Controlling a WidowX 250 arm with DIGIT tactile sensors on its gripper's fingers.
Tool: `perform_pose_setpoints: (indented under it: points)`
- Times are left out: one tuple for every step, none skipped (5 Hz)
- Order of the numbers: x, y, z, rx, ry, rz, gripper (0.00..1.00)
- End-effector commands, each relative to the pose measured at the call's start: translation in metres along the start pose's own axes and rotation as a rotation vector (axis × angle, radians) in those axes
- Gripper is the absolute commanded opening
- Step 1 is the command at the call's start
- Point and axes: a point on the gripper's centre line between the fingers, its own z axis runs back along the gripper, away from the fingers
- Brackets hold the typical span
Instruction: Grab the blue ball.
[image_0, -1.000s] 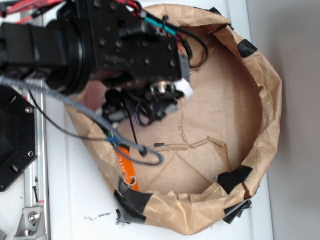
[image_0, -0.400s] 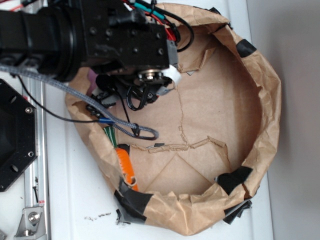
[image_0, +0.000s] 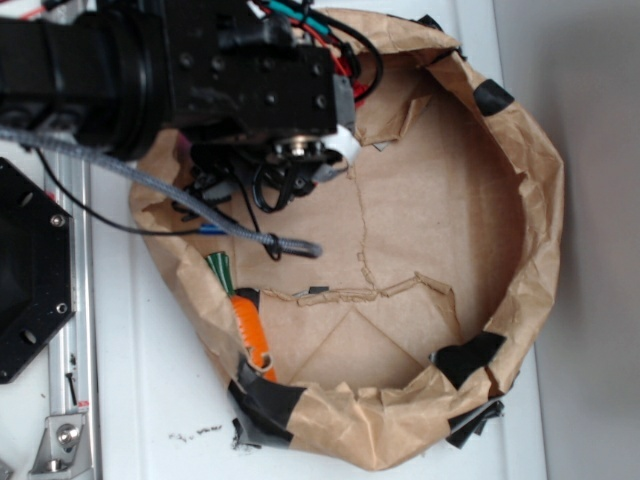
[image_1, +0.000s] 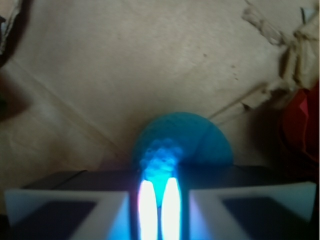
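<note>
The gripper's fingers are almost together at the near side of the blue ball, so the robot should open them wide and close them around the blue ball's full width (image_1: 184, 142).
In the wrist view the blue ball (image_1: 200, 140) is a teal sphere over the brown paper floor, just beyond my fingertips. My gripper (image_1: 159, 182) is shut on nothing, short of the blue ball; the two glowing white fingers (image_1: 147, 205) stand almost together with only blue glow between them. In the exterior view the black arm (image_0: 250, 90) hangs over the upper left of the paper basin and hides both the ball and the jaws.
A crumpled brown paper basin (image_0: 540, 200) patched with black tape rings the work area. An orange toy carrot (image_0: 250, 335) lies against its lower-left wall. A red wad (image_1: 302, 125) sits to the right of the ball. A black base plate (image_0: 30, 280) is at far left.
The arm has shifted up and to the left over the last second, uncovering more of the carrot. The grey cable loop has straightened and risen with it.
</note>
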Motion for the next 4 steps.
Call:
perform_pose_setpoints:
  points:
    - [-0.003,0.024,0.008,0.057,-0.035,0.078,0.00]
    - [0.000,0.024,0.008,0.059,-0.038,0.079,0.00]
    - [0.004,0.018,0.014,0.038,-0.083,0.077,1.00]
    - [0.008,0.013,0.020,0.045,-0.093,0.058,1.00]
